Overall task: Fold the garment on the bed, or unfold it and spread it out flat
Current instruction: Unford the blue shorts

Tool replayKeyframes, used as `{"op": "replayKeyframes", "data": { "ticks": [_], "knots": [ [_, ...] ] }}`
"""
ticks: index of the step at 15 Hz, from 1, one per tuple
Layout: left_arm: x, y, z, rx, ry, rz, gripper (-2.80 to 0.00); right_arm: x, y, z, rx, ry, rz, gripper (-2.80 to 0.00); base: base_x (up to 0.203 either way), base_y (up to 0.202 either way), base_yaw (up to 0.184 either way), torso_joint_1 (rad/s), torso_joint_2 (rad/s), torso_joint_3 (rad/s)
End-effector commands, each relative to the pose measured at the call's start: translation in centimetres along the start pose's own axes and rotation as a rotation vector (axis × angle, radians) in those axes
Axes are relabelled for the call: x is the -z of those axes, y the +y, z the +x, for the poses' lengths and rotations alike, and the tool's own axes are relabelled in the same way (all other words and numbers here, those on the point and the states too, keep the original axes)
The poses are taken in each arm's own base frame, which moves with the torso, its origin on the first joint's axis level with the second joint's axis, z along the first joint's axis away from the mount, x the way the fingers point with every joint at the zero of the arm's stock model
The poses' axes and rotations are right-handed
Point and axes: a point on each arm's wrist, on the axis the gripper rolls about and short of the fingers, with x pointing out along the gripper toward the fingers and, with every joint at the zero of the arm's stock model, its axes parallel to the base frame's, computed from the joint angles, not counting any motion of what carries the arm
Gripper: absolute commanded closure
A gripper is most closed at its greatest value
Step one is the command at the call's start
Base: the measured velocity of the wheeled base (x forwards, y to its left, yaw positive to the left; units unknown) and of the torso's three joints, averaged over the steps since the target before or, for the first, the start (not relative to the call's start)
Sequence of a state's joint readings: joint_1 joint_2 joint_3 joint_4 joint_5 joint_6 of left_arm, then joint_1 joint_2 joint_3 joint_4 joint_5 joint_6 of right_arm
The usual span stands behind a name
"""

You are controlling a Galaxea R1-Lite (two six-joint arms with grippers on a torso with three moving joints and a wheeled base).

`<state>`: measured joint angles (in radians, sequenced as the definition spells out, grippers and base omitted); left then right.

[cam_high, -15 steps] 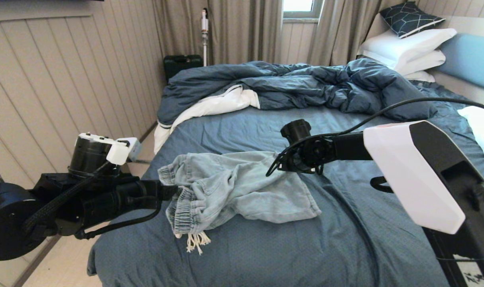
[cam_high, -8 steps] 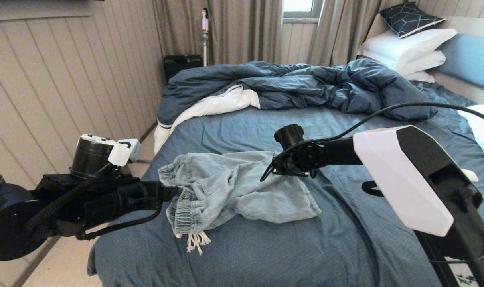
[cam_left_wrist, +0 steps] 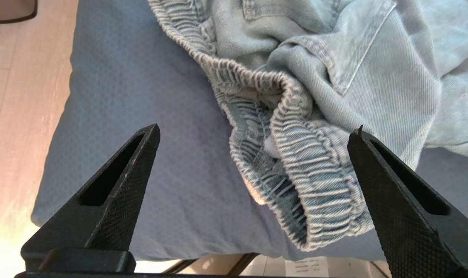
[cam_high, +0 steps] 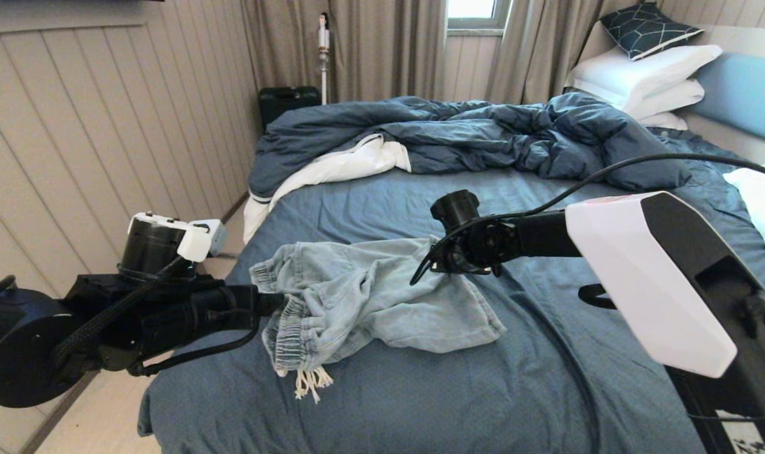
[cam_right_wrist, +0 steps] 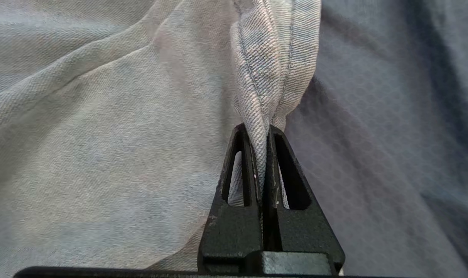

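Note:
Next, I open my right gripper, as it pinches the hem's edge together with the upper leg's fold [cam_right_wrist: 247,76], then take just that fold and pull the upper leg toward the front.
The garment [cam_high: 369,302], pale denim shorts, lies crumpled on the near left part of the bed [cam_high: 546,378], its white tasselled drawstring [cam_high: 311,381] trailing toward the front. My right gripper [cam_high: 437,265] is at its far right edge, shut on a raised fold of the hem [cam_right_wrist: 272,58]; in the right wrist view the gripper [cam_right_wrist: 259,127] pinches that cloth between its fingers. My left gripper [cam_high: 275,304] hovers at the gathered waistband [cam_left_wrist: 295,162] on the left side. In the left wrist view this gripper [cam_left_wrist: 257,127] stands wide open, the waistband between its fingertips and untouched.
A rumpled dark blue duvet [cam_high: 470,135] covers the far half of the bed, with white pillows [cam_high: 641,75] at the headboard and another pillow [cam_high: 760,214] at the right edge. A panelled wall [cam_high: 73,126] and floor [cam_high: 105,422] run along the left.
My right gripper has shifted a little to the left and up with the hem in it, drawing the shorts' right edge slightly inward. The left arm has crept slightly toward the waistband.

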<state>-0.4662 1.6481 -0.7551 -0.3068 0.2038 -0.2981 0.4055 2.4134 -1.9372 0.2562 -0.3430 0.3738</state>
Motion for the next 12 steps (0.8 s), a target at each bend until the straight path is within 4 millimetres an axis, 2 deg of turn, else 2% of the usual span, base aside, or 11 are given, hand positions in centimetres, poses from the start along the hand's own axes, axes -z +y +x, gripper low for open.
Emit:
{"op": "replayKeyframes", "data": {
  "ticks": [1, 2, 4, 8, 12],
  "knots": [
    [0.2, 0.1, 0.1, -0.004, 0.007, 0.0, -2.8, 0.0, 0.0, 0.0, 0.007, 0.005, 0.001, 0.0, 0.0, 0.0, 0.0, 0.0, 0.0, 0.0],
    [0.3, 0.1, 0.0, -0.004, 0.007, -0.001, -2.8, 0.1, -0.2, 0.1, 0.015, 0.008, 0.003, -2.8, 0.0, 0.0, 0.0, 0.0, 0.0, 0.0],
    [0.5, 0.1, 0.1, -0.005, 0.016, 0.001, -2.8, 0.3, -0.5, 0.0, 0.025, 0.015, 0.007, -2.8, 0.0, 0.0, 0.0, 0.0, 0.0, 0.0],
    [0.5, 0.1, 0.1, -0.005, 0.016, 0.001, -2.8, 0.0, -0.3, -2.0, 0.032, -0.006, -0.007, -2.8, 0.0, 0.0, 0.0, 0.0, 0.0, 0.0],
    [0.8, 0.2, -0.1, -0.007, 0.024, -0.001, -2.8, -0.1, -0.1, -1.3, 0.031, -0.014, -0.008, -2.8, 0.0, 0.0, 0.0, 0.0, 0.0, 0.0]
  ]
}}
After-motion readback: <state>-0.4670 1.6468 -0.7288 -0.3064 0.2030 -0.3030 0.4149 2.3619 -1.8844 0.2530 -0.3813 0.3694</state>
